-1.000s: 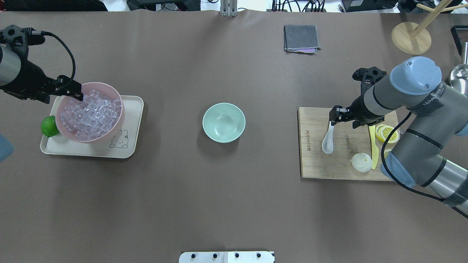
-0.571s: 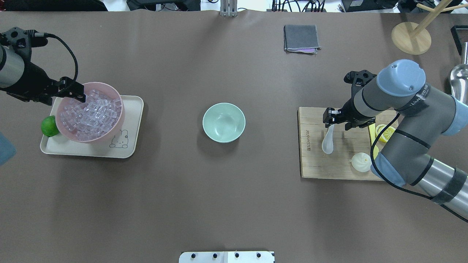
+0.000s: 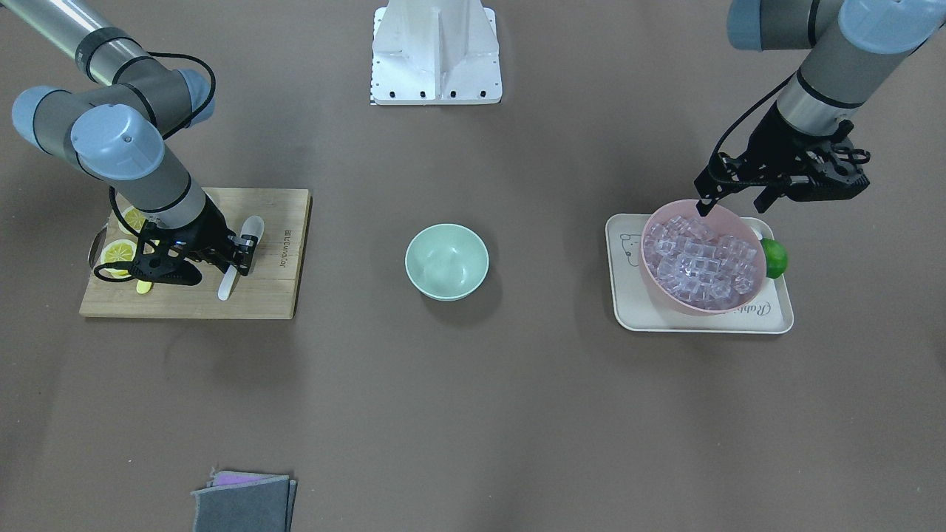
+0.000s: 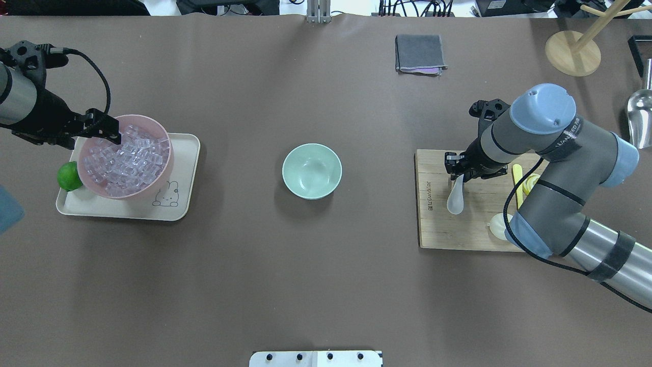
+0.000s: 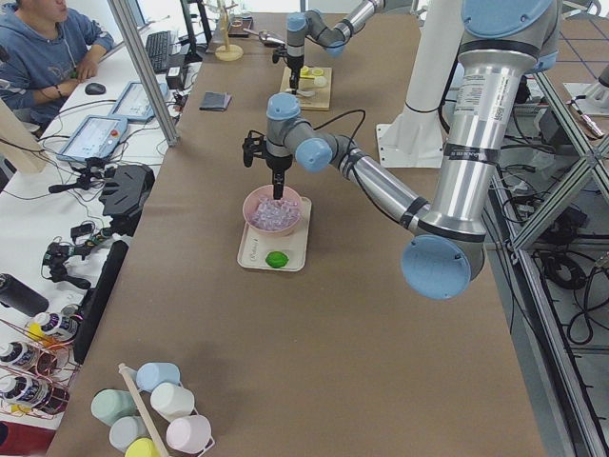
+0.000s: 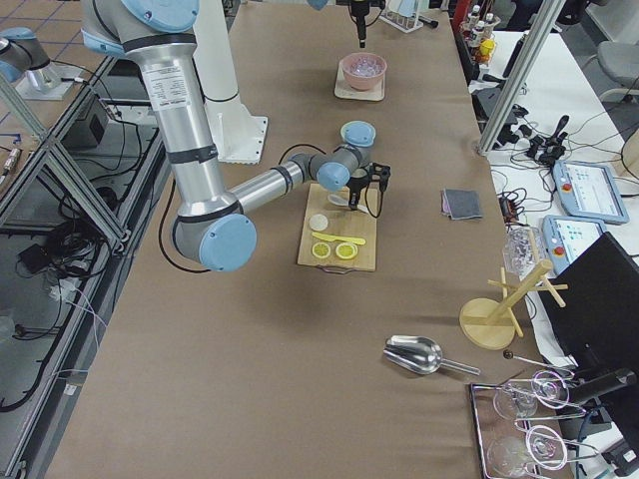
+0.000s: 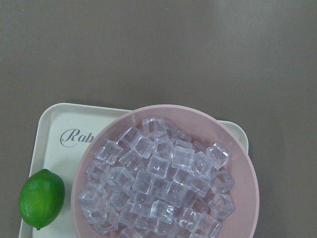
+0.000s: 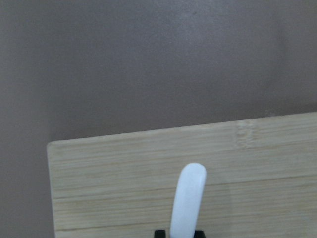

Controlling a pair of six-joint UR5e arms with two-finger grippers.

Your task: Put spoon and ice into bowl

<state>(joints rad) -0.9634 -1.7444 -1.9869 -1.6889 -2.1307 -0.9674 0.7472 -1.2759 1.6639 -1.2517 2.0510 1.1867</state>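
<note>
I need to use my right gripper to place the white spoon in the empty mint-green bowl (image 3: 436,270), with the spoon's handle over the bowl's rim toward the grey cloth.
The white spoon (image 4: 455,200) lies on the wooden cutting board (image 4: 433,224) at the right. My right gripper (image 4: 455,172) is shut on its handle, whose tip sticks out past the fingers in the right wrist view (image 8: 188,198). The scoop (image 3: 253,229) points toward the robot. The mint-green bowl (image 4: 311,171) stands empty at the table's middle. Clear ice cubes (image 4: 127,158) fill the pink bowl (image 4: 172,158) on a cream tray (image 4: 183,204). My left gripper (image 4: 99,131) hangs open and empty over the pink bowl's far-left rim; it also shows in the front view (image 3: 732,201).
A lime (image 4: 69,176) sits on the tray beside the pink bowl. A yellow knife (image 4: 518,178), lemon slices (image 3: 118,253) and a white bun (image 4: 496,224) share the board. A grey cloth (image 4: 419,53), a wooden stand (image 4: 573,51) and a metal scoop (image 4: 639,114) are at the far right.
My right gripper has moved left along the board onto the spoon's handle, and the spoon has shifted slightly. My left arm has edged right over the pink bowl's rim.
</note>
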